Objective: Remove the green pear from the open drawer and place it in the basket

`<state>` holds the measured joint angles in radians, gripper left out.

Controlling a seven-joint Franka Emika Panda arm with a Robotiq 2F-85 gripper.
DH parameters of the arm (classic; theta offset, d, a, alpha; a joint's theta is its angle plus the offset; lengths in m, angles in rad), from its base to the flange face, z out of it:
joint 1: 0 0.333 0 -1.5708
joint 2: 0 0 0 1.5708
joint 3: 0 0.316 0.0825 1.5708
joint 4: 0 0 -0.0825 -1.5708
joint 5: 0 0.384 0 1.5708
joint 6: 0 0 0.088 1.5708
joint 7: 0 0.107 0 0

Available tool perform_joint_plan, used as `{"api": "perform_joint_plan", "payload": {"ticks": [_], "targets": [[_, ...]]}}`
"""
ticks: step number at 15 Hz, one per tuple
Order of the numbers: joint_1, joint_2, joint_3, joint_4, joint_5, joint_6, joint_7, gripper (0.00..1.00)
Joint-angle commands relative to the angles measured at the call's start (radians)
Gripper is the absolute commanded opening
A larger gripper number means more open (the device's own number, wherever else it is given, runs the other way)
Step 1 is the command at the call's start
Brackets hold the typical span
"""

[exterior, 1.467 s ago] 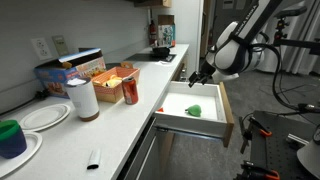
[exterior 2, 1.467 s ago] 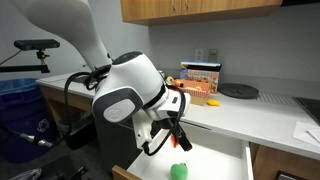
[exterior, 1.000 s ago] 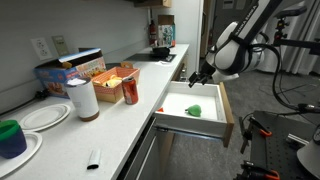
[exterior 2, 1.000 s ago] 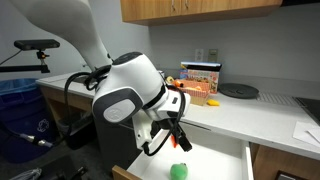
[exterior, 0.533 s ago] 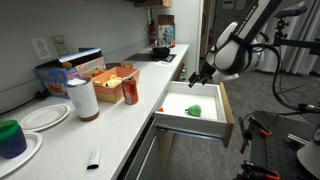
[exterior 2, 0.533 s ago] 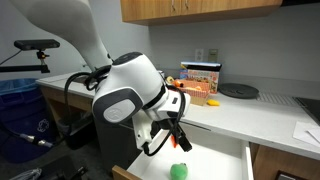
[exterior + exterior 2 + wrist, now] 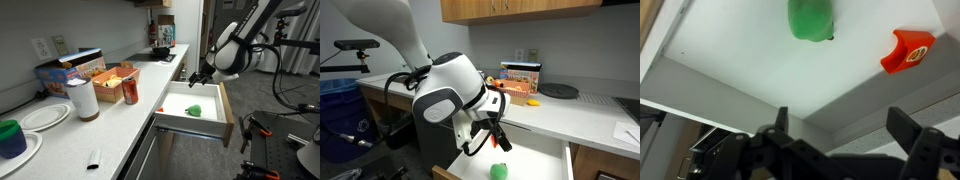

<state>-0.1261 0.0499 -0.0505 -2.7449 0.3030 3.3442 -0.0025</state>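
Observation:
Next, my gripper moves to the green pear's middle (image 7: 193,111) (image 7: 811,17) in the open drawer, past the small red object, and closes there.
The green pear (image 7: 194,110) lies on the white floor of the open drawer (image 7: 176,120), which is pulled out from under the counter. It also shows in the other exterior view (image 7: 499,170) and at the top of the wrist view (image 7: 811,20). My gripper (image 7: 196,77) hangs open and empty above the drawer's far end, apart from the pear; its two fingers are spread wide in the wrist view (image 7: 840,118). The orange-tan basket (image 7: 115,77) sits on the counter next to a red can.
A small red object (image 7: 907,50) lies in the drawer near the pear. On the counter stand a red can (image 7: 130,91), a white cylinder (image 7: 84,98), a blue-and-orange box (image 7: 72,72), plates (image 7: 40,116) and a dark green and blue cup (image 7: 11,137).

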Motion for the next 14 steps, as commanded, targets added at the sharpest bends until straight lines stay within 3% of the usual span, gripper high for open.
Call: {"api": "perform_joint_plan", "payload": {"ticks": [1, 5, 7, 8, 14], "targets": [[0.062, -0.006, -0.028, 0.000, 0.124, -0.027, -0.101, 1.00], [0.178, 0.082, -0.142, -0.006, 0.269, -0.018, -0.253, 1.00], [0.264, 0.117, -0.218, 0.032, 0.295, -0.097, -0.299, 1.00], [0.179, 0.085, -0.152, -0.005, 0.249, -0.046, -0.244, 1.00], [0.190, 0.098, -0.161, -0.001, 0.251, -0.049, -0.245, 1.00]]}}
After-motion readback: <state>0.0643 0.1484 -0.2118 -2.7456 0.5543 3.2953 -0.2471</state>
